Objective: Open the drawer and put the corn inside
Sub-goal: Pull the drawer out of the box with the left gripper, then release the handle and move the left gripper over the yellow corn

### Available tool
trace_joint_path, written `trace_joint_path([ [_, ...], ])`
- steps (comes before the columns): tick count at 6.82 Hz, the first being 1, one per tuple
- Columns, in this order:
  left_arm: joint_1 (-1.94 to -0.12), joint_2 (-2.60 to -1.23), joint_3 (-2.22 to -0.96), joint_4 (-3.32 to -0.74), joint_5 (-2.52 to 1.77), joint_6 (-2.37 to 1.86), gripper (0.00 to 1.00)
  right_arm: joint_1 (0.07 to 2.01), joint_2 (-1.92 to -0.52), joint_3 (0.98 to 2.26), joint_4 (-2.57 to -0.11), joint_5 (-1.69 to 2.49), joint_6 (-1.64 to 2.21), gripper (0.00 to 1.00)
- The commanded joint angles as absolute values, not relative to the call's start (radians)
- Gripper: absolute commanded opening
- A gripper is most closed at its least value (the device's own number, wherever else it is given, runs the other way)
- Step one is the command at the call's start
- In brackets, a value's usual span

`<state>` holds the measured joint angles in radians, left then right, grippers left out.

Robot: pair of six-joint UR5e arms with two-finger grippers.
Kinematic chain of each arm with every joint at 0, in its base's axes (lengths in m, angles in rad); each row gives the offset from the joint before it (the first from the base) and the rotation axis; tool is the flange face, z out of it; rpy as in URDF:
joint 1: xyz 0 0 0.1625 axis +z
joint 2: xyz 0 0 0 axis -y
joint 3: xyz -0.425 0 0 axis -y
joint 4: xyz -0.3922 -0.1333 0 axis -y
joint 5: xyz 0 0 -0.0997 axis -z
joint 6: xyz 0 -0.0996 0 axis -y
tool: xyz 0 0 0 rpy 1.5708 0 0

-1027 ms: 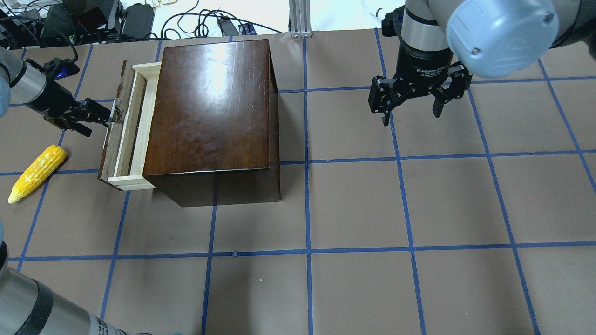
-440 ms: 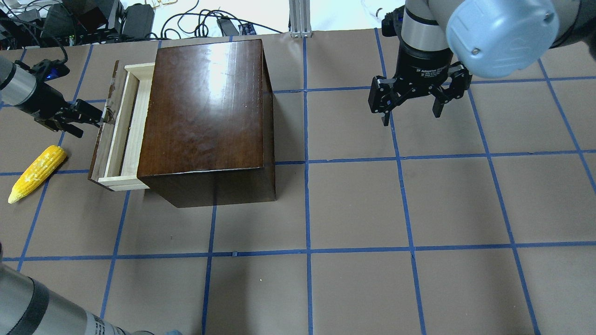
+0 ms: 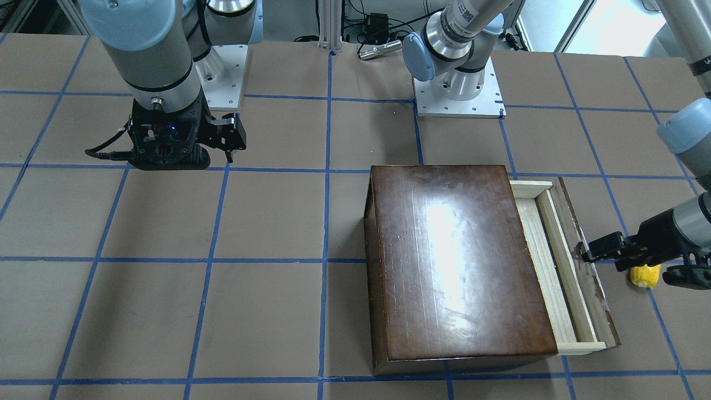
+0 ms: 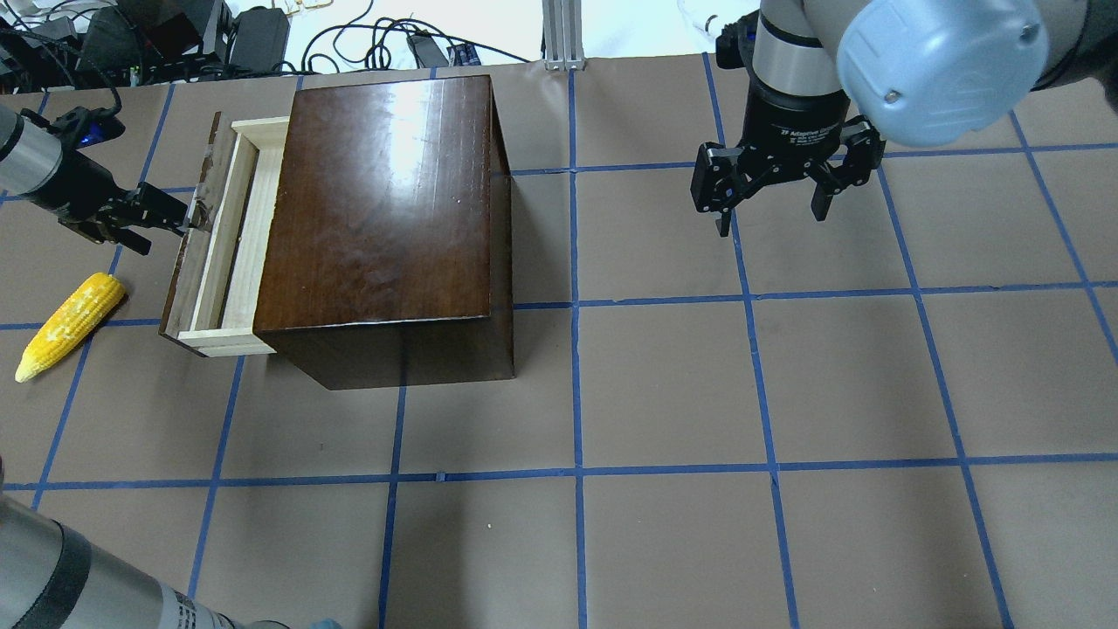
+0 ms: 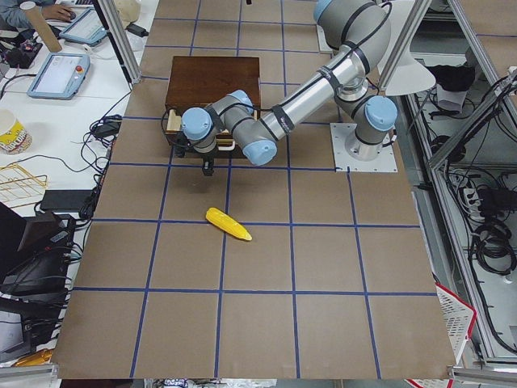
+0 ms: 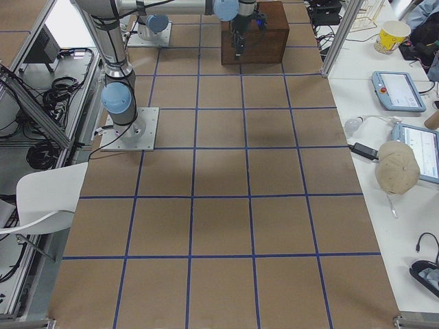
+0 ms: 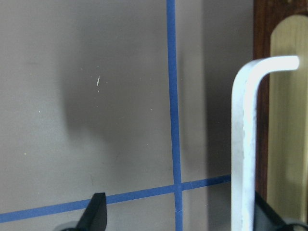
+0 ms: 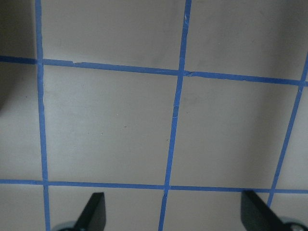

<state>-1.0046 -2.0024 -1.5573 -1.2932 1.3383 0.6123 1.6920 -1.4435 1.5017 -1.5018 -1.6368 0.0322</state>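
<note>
The robot's left gripper needs to next pull the drawer a little further out by its handle, and only then move to the yellow corn (image 3: 645,274) on the table and grip the corn's body.
The glossy dark-brown box (image 4: 384,201) stands at the table's back left. Its drawer (image 4: 229,236) of pale wood sticks out a short way toward the left, also seen in the front-facing view (image 3: 561,266). My left gripper (image 4: 164,229) is open at the drawer's dark front panel. In the left wrist view (image 7: 180,216) the metal handle (image 7: 242,144) stands between the fingers, close to the right one. The yellow corn (image 4: 70,325) lies on the table left of the drawer, below the left gripper. My right gripper (image 4: 772,220) is open and empty, hovering far to the right.
The table (image 4: 664,393) is brown with blue tape grid lines. Cables and gear (image 4: 175,35) lie beyond its back edge. The robot bases (image 3: 458,94) are bolted at the robot's side of the table.
My left gripper has moved left at the handle. The box and drawer slid left together with it, and the drawer sticks out a little further than before. The corn and right arm have not moved.
</note>
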Motion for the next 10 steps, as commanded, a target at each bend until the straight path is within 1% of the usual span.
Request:
trace_joint_path([
  [1,-1.005,-2.003,-1.554,-1.27,1.362,0.612,1.0,1.692,-1.443,1.502,-1.502,-1.638,0.032,1.0],
  [6,-1.003,-2.0,-1.548,-1.253,1.394,0.604,1.0,1.692,-1.443,1.502,-1.502,-1.638,0.031,1.0],
  [10,-0.991,-1.973,-1.462,-1.287,1.491,0.615,1.0,1.692,-1.443,1.502,-1.502,-1.637,0.031,1.0],
])
